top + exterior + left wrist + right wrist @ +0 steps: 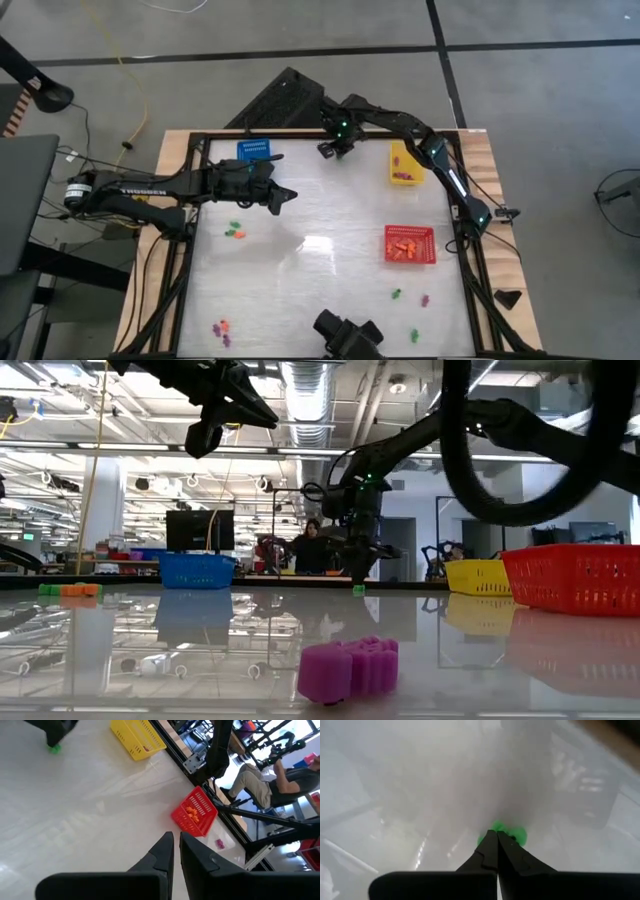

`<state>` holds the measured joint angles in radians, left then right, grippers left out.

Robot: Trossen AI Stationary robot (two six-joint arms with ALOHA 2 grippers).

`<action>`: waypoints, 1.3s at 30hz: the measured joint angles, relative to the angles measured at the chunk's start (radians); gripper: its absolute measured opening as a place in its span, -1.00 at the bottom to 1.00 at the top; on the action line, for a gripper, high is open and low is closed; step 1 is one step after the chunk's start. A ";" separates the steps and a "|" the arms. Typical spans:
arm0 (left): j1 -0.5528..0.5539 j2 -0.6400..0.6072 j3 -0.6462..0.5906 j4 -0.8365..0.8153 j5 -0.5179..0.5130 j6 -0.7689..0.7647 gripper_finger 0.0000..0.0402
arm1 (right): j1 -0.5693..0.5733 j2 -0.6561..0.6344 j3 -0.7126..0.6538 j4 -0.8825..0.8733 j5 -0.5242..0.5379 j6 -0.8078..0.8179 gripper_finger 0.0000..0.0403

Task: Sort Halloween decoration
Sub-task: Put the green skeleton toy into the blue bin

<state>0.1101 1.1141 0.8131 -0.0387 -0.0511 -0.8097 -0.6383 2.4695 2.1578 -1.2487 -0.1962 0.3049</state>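
The green piece lies across my right gripper's closed fingertip ends, so next I open, turn, then grip the green piece's long sides (pixel 519 835).
My right gripper (pixel 331 150) reaches to the table's far edge, between the blue basket (pixel 255 151) and the yellow basket (pixel 404 165), and is shut empty just above a small green piece (pixel 512 831). My left gripper (pixel 283 197) hangs above the table's left half, well clear of the surface. It holds nothing, and its fingers (pixel 165 851) stand a narrow slit apart. Tiny green and orange pieces (pixel 235 230) lie on the table below it. Others lie near the near edge (pixel 220 328), (pixel 397 293), (pixel 414 335). The red basket (pixel 410 245) holds orange pieces. My right gripper has its fingertips shut together at the green piece (pixel 515 834), not around it, coming from above and pointing down. The piece shows on both sides of the tips. In the low view it (pixel 358 590) sits at table level under the fingers; whether it rests on the surface, I cannot tell.
A purple piece (pixel 348 668) lies close to the low camera. The table's middle (pixel 320 245) is bare and glossy. The right arm's links stretch along the right side and far edge above the yellow basket. A seated person (pixel 270 775) is beyond the table's right side.
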 joint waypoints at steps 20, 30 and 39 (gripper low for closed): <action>0.000 0.000 0.000 0.000 -0.002 0.042 -0.91 | 0.209 -0.002 -0.009 -0.251 0.179 -0.024 -0.82; -0.006 0.000 0.000 -0.002 0.029 0.056 -0.91 | 0.269 -0.159 -0.034 -0.163 0.346 -0.038 -0.26; -0.006 0.000 0.000 -0.002 0.037 0.100 -0.91 | 0.257 -0.639 -0.651 0.247 0.425 0.238 0.07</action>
<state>0.1036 1.1145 0.8135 -0.0402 -0.0136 -0.7101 -0.3812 1.8300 1.5066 -1.0013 0.2284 0.5428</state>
